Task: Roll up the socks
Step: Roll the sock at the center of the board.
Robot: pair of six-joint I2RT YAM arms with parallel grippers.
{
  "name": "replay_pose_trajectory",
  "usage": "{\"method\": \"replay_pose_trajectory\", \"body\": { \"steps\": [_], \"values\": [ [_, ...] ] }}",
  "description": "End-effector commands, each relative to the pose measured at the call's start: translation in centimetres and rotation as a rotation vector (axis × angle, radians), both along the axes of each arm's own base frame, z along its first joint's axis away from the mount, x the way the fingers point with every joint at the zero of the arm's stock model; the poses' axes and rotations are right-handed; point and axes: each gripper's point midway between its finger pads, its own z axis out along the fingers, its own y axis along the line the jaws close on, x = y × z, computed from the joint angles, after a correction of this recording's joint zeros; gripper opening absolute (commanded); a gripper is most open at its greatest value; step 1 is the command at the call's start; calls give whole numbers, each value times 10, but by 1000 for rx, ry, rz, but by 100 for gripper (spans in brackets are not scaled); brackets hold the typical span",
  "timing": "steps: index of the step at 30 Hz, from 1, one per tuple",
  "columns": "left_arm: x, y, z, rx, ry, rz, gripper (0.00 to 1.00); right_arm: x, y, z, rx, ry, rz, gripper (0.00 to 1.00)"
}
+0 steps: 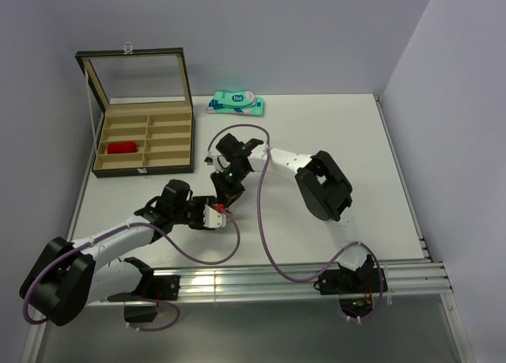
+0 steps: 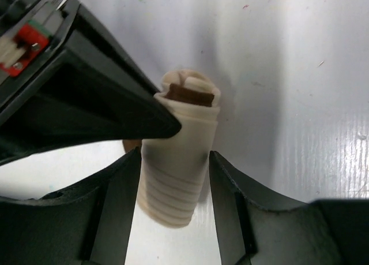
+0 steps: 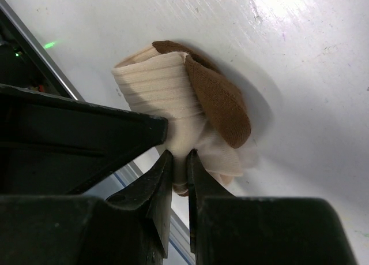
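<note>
My right gripper is pinching a fold short of the sock's rolled end, so my left gripper should hold the roll while my right gripper takes that rolled end (image 2: 190,93).
The beige sock (image 2: 177,178) is rolled into a ribbed cream tube with a brown core showing at its far end. It lies between the fingers (image 2: 115,210) of my left gripper (image 2: 174,156), which stands open around it, with a thin gap on the right side. My right gripper (image 3: 180,156) is shut on a cream fold of this sock (image 3: 167,97), and the brown toe flap hangs beside it. In the top view both grippers, left (image 1: 217,214) and right (image 1: 226,190), meet at the table's middle and hide the roll. The red sock (image 1: 122,148) lies in the box.
An open compartment box (image 1: 142,170) with a raised glass lid stands at the back left. A teal-and-white flat packet (image 1: 236,103) lies at the back centre. Purple cables loop over the table near both arms. A metal rail runs along the near edge.
</note>
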Motion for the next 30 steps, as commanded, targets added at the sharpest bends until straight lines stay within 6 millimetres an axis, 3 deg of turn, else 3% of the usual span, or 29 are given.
{"method": "replay_pose_trajectory", "body": {
  "steps": [1, 8, 11, 18, 25, 27, 29, 30],
  "values": [
    [3, -9, 1, -9, -24, -22, 56, 7, 4, 5, 16, 13, -9, 10],
    [0, -13, -8, 13, 58, -21, 51, 5, 7, 8, 45, 23, -21, 17],
    [-7, -11, -17, 45, 133, -17, 45, 6, 7, 7, 46, 20, -35, 23],
    [-18, -8, -24, 67, 228, -11, 19, 13, 7, 14, 67, -37, -116, 40],
    [-35, -6, -28, 90, 328, -32, 5, 37, -18, 24, 45, -237, -335, 53],
    [-43, -4, -32, 105, 369, -42, 4, 45, -29, 44, 69, -301, -429, 54],
    [-44, -5, -32, 113, 393, -49, 3, 46, -44, 39, 77, -324, -510, 56],
    [-45, -4, -33, 118, 406, -44, 2, 51, -51, 55, 102, -382, -558, 56]
  ]
}}
